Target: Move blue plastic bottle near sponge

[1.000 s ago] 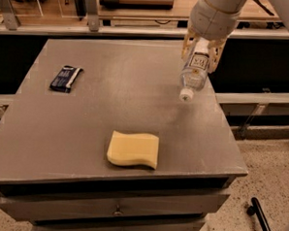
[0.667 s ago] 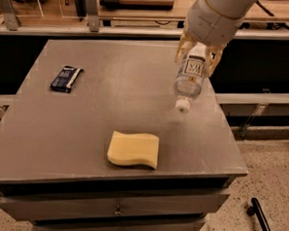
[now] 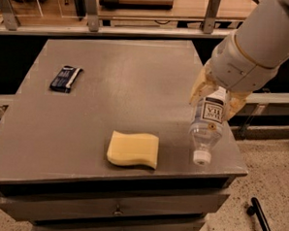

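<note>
The robot's gripper should release the plastic bottle close against the sponge's side (image 3: 172,155), by the front edge of the table.
The clear plastic bottle (image 3: 206,126) with a white label hangs cap down, its white cap (image 3: 201,157) just above the table's front right corner. My gripper (image 3: 214,98) is shut on the bottle's upper end, its pale fingers (image 3: 200,88) on either side of it. The pale yellow sponge (image 3: 133,149) lies flat on the grey table (image 3: 117,87) near the front edge, a short gap to the left of the bottle.
A flat dark blue packet (image 3: 66,78) lies at the table's left. The table's front edge and drawers (image 3: 115,208) are just below the sponge. A speckled floor with a black bar (image 3: 263,221) lies to the right. A railing runs behind the table.
My gripper has carried the bottle from the table's far right side forward to the front right corner, closer to the sponge, and lower.
</note>
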`<state>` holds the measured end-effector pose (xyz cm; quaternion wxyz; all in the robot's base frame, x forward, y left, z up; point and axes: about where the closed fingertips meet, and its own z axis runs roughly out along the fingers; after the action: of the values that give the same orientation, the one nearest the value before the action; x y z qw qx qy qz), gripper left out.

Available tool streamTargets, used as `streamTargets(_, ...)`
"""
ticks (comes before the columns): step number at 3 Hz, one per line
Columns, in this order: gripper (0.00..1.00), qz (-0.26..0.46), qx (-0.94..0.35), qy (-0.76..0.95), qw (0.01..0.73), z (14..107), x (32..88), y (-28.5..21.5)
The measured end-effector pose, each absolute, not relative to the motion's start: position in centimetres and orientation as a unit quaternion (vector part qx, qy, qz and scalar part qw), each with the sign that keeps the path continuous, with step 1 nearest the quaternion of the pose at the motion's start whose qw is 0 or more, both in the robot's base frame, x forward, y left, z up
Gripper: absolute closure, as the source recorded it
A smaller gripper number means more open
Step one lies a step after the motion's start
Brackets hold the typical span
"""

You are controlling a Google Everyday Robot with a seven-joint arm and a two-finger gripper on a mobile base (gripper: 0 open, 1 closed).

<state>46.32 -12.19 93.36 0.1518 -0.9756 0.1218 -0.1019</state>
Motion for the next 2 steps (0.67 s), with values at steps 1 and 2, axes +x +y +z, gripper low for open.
streamTargets(1,1.00,-0.102,-0.973,0.110,0.175,92.8,47.3,-11.0)
streamTargets(2,1.00,-0.091,-0.970,0.077,0.210,91.9,46.9,-8.5)
